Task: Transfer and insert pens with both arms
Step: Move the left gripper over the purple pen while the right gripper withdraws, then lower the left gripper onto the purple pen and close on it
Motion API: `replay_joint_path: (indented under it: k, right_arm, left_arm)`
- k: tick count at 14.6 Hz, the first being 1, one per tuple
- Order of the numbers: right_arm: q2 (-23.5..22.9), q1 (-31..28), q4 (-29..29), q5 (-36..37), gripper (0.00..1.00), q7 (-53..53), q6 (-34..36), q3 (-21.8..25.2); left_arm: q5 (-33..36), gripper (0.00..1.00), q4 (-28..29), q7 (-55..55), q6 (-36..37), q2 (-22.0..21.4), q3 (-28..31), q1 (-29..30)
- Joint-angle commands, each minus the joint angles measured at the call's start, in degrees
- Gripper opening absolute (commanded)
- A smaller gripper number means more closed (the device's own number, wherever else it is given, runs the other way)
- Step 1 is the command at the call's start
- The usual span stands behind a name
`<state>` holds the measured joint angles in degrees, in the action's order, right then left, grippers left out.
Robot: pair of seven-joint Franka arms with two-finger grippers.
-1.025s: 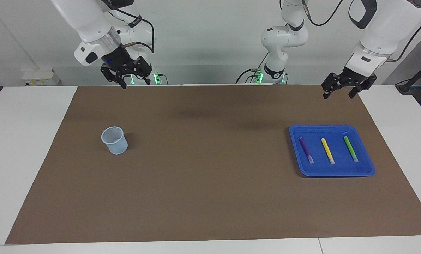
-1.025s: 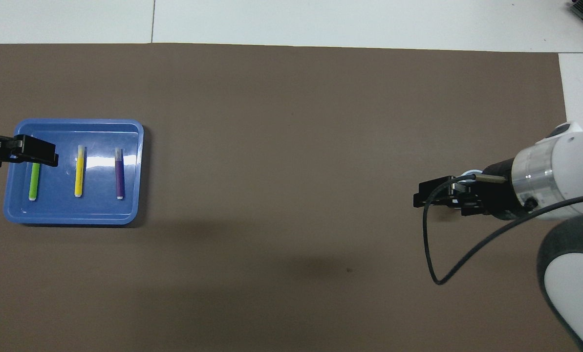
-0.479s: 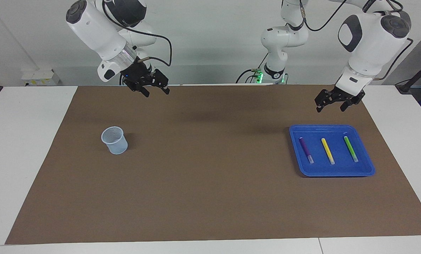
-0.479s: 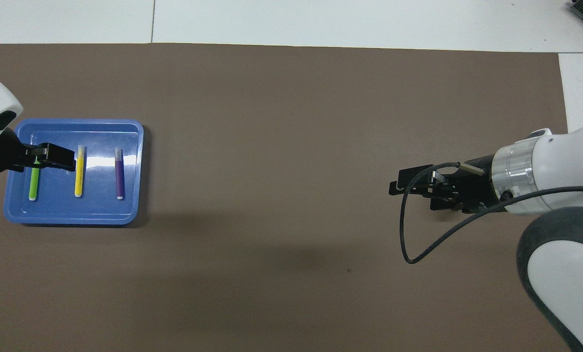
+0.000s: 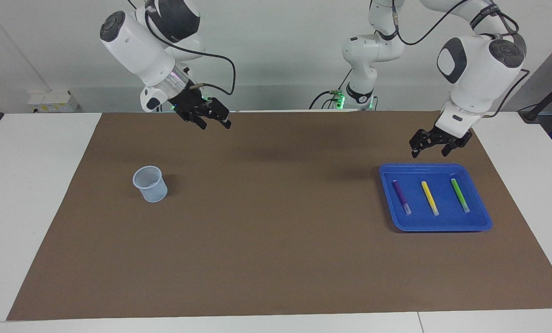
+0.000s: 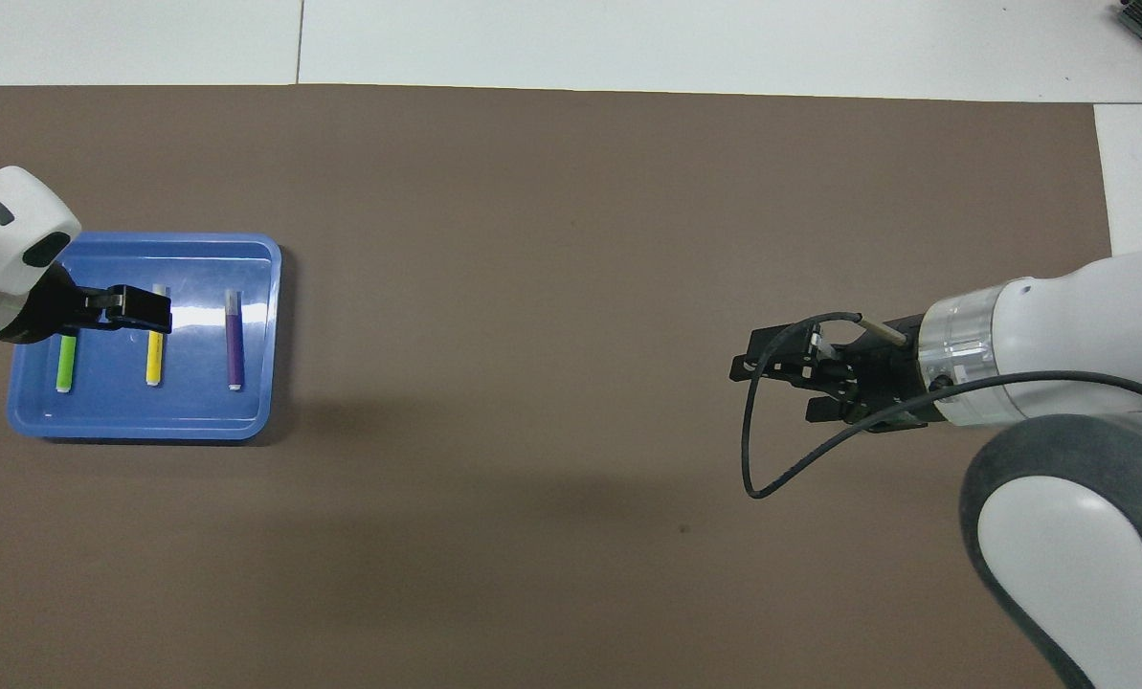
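The purple pen's grey end (image 6: 233, 303) in the blue tray is next, so my left gripper needs to move to it and close there.
Three pens lie side by side in a blue tray (image 5: 442, 225) (image 6: 140, 426) at the left arm's end of the table: purple (image 5: 401, 196) (image 6: 235, 342), yellow (image 5: 429, 197) (image 6: 153, 359), green (image 5: 459, 195) (image 6: 65, 364). My left gripper (image 5: 429, 150) (image 6: 140, 308) hangs open in the air over the tray's rim on the robots' side and touches nothing. From overhead it covers the yellow pen's end. My right gripper (image 5: 215, 125) (image 6: 770, 383) is open and empty, up over the brown mat.
A pale blue mesh cup (image 5: 150, 184) stands upright on the brown mat (image 5: 276, 259) toward the right arm's end; the right arm hides it from overhead. White tabletop (image 5: 35, 194) borders the mat.
Both arms have lowered. The left gripper came down toward the tray's rim. The right gripper moved off the cup's side toward the table's middle.
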<state>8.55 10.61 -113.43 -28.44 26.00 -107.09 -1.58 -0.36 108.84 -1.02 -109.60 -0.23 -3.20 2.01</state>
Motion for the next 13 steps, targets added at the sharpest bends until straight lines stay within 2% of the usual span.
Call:
replay_joint_path:
  k: [1,8,13]
  right_arm:
    - [1.21,0.11,-1.79,-1.53,1.0,0.98,-1.54,0.09]
    - [1.65,1.43,-3.11,-1.53,1.0,1.07,-2.77,0.0]
    - [1.56,1.78,-3.2,-1.53,1.0,1.16,-2.95,0.09]
  left_arm:
    - [-1.13,1.0,4.79,-1.09,-6.14,-0.3,-0.14,0.72]
    - [-1.13,0.99,7.36,-1.09,-13.97,3.48,-0.14,0.72]
    - [-1.13,0.98,7.09,-1.09,-19.24,8.4,-0.14,1.16]
